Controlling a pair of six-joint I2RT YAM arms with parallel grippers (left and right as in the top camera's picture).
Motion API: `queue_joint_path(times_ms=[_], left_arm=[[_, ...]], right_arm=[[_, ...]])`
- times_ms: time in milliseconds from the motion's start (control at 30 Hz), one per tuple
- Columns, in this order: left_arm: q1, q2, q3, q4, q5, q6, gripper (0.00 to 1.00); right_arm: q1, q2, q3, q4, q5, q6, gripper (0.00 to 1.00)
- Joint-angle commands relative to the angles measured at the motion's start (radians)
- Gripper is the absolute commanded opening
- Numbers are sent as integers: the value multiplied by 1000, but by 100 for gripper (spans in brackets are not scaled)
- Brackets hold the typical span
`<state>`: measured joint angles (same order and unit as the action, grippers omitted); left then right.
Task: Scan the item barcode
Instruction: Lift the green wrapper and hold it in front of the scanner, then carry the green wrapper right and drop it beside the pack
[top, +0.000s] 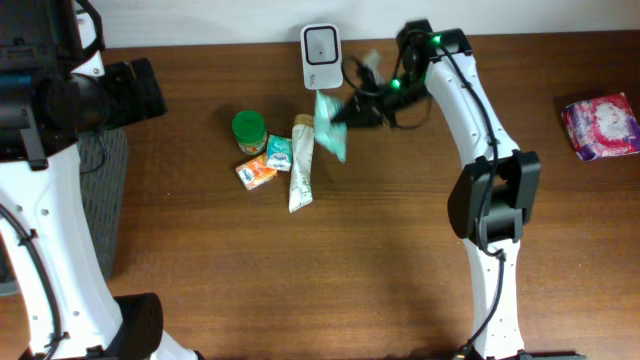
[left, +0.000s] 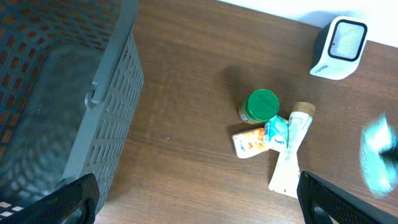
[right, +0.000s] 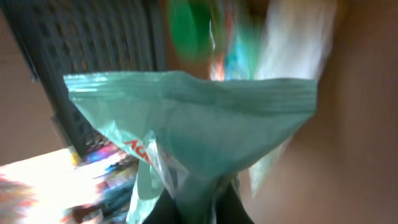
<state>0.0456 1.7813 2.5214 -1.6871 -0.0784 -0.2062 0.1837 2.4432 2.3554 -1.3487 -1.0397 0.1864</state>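
Next, my right gripper sets the pale green packet down on the table (top: 549, 127) beside the pink packet, toward the scanner.
My right gripper (top: 352, 108) is shut on a pale green plastic packet (top: 328, 125), which hangs off the table just below and right of the white barcode scanner (top: 320, 57). In the right wrist view the packet (right: 205, 118) fills the frame, pinched at its lower end between the gripper's (right: 196, 208) dark fingers; the picture is blurred. The same packet shows as a blur (left: 376, 158) at the right edge of the left wrist view, with the scanner (left: 339, 46) above it. My left gripper (left: 199, 199) stands open over bare table, with nothing between its fingers.
A green-lidded jar (top: 249, 128), an orange sachet (top: 256, 172), a small teal packet (top: 279, 153) and a white tube (top: 301, 165) lie clustered left of the scanner. A grey mesh basket (left: 62, 93) stands at the left. A pink packet (top: 600, 125) lies far right.
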Motion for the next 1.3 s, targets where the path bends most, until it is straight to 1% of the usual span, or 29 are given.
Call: queue_joint_path(times_ms=[0,67,100,167,233,300,400,467,567,600,633,700,800,833,900,967,1067,1100,1133,1167,1200,1267], left_arm=[[5,-4,3,-1,7,-5,99],[5,-4,3,-1,6,-5,99],[5,-4,3,-1,7,-5,99],[5,-4,3,-1,7,-5,99],[5,-4,3,-1,6,-5,99],[5,-4,3,-1,7,-5,99],[5,-4,3,-1,7,-6,99],[5,-4,3,-1,7,-6,99],[5,-4,3,-1,7,-5,99],[5,-4,3,-1,7,-5,99],[5,-4,3,-1,7,-5,99],[5,-4,3,-1,7,-5,99],[5,-4,3,-1,7,-6,99],[5,-4,3,-1,7,-6,99],[5,-4,3,-1,6,-5,99],[5,-4,3,-1,7,-5,99],[5,-4,3,-1,6,-5,99],[5,-4,3,-1,7,-6,99],[5,-4,3,-1,7,-5,99],[5,-4,3,-1,7,-6,99],[5,-4,3,-1,6,-6,99],[5,-4,3,-1,6,-5,99]], right_arm=[[28,-19,18,370,264,145,4],[47,-19,18,657,467,148,4],[65,-17,17,782,611,148,4],[105,-9,17,919,861,144,4],[135,19,17,1020,945,144,4],[145,70,17,1094,947,144,4],[143,117,17,1106,957,143,4],[143,118,17,1098,1011,136,4],[129,85,18,1098,1010,137,4],[114,57,18,1089,1010,137,4],[90,15,18,1044,1010,137,4],[-6,-71,18,845,1011,137,4],[-179,-92,18,547,1011,130,4],[-254,-86,18,441,1011,44,4],[-384,-79,14,272,1011,-203,4],[-482,-77,10,195,1037,-288,4],[-579,-62,10,166,1081,-310,4],[-601,-58,10,167,1081,-310,13],[-630,-52,10,167,1091,-310,51],[-637,-50,10,167,1094,-309,73],[-640,-50,10,167,1093,-303,90],[-626,-50,10,166,1046,-298,96]])
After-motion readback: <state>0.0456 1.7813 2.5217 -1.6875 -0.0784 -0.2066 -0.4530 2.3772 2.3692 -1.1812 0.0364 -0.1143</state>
